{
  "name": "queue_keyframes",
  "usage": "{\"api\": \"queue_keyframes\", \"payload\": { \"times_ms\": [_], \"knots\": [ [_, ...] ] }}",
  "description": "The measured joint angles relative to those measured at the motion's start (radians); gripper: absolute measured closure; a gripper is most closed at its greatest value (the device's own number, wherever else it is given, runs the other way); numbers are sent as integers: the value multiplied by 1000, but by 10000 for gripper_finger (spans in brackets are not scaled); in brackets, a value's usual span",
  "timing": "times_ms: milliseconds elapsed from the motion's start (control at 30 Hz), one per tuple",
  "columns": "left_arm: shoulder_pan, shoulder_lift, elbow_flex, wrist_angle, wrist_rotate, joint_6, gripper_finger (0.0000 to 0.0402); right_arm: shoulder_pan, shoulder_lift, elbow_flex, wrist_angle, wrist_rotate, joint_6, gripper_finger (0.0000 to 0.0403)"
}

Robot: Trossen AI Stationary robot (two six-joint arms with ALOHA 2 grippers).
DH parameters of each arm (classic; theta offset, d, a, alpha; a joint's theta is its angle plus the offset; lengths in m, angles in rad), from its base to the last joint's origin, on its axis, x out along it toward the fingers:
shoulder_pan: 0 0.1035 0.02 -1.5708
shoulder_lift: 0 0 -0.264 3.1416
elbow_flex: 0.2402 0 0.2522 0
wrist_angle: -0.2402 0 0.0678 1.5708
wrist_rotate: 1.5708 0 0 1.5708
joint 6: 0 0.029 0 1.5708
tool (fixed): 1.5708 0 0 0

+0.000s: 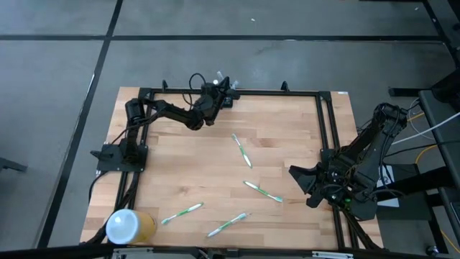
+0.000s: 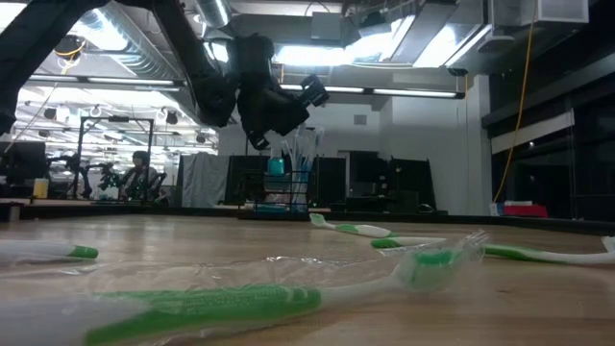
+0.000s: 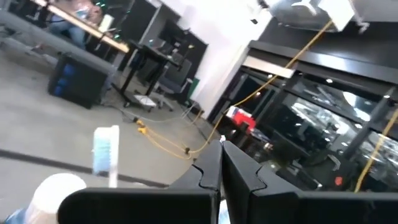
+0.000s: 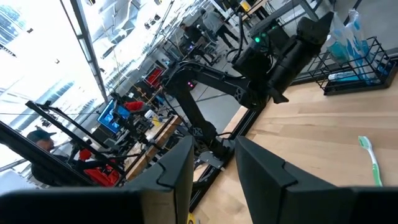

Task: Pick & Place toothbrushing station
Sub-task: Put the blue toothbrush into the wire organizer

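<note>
The robot's left gripper needs to release the toothbrush in the black toothbrushing station at the table's far edge [image 1: 228, 93].
The toothbrushing station [image 1: 228, 92], a small black wire rack, stands at the table's far edge; it also shows in the low view [image 2: 284, 200] and the right wrist view [image 4: 359, 67], with white brushes upright in it. My left gripper [image 1: 215, 89] hovers shut just above and beside the station [image 2: 288, 115]. An upright brush head [image 3: 106, 152] shows close by. Several green-and-white toothbrushes [image 1: 242, 151] [image 1: 263, 191] [image 1: 182, 213] lie flat on the wood. My right gripper [image 4: 211, 168] waits open at the table's right edge [image 1: 305, 180]. My left gripper has a thin white sliver [image 3: 222, 140] showing right at its closed fingertips [image 3: 211, 163]. The fingers hide whatever lies below it. I cannot tell whether this is a brush held in the pinch or something behind the tips.
A white-and-yellow cylinder [image 1: 128, 226] lies at the near left corner. A black frame rail [image 1: 327, 129] runs round the table. One toothbrush in clear wrap [image 2: 288, 298] lies near the front edge. Bare wood lies between the brushes at mid-table.
</note>
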Motion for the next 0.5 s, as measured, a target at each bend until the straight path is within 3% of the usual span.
{"api": "queue_keyframes", "payload": {
  "times_ms": [233,500],
  "knots": [
    [-18,0,0,1,-77,-27,400,0,0,0,0,0,-1,282],
    [-18,-3,0,-99,-137,-183,400,0,0,0,0,0,-8,282]
  ]
}}
